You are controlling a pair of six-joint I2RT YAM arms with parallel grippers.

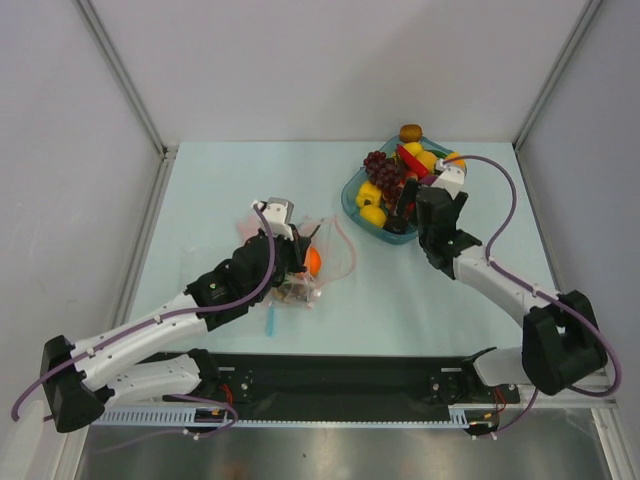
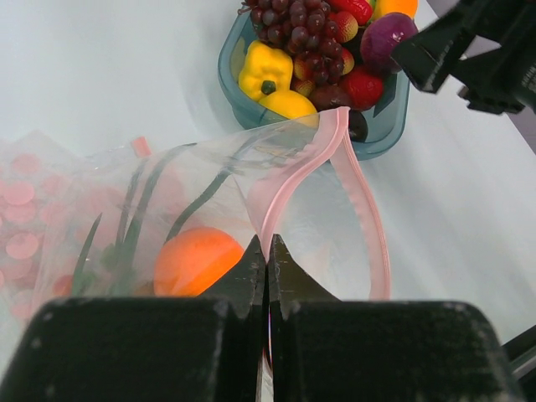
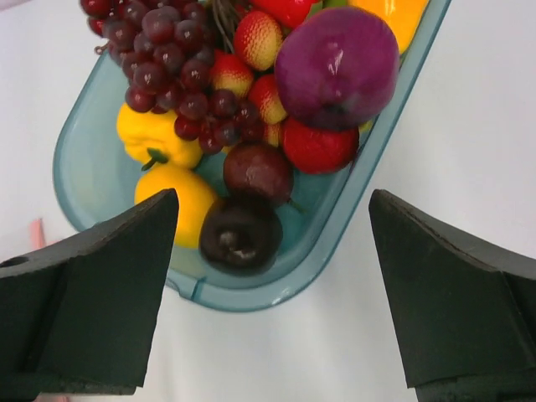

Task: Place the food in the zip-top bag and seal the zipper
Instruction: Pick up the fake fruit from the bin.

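I need to next close my right gripper around the middle of the purple piece [image 1: 428, 180] [image 3: 337, 69], which is beside the strawberries in the teal tray.
The clear zip-top bag [image 1: 328, 262] lies left of centre, its mouth held open toward the tray. My left gripper [image 2: 268, 251] is shut on the pink zipper [image 2: 368, 218] at the near side of the mouth. An orange [image 2: 197, 260] and a green stalk [image 2: 138, 209] are inside the bag. The rest of the food is heaped in the teal tray [image 3: 335, 251]: dark grapes [image 3: 167, 59], a yellow pepper [image 3: 155, 138], a lemon [image 3: 188, 197], a purple piece [image 3: 335, 67], a dark plum [image 3: 241, 234]. My right gripper [image 3: 274, 201] is open and empty, above the tray's near end.
A brown piece [image 1: 410, 131] lies on the table just behind the tray [image 1: 352, 205]. A short light-blue strip [image 1: 271, 320] lies near the front edge, below the bag. Grey walls stand on three sides of the table.
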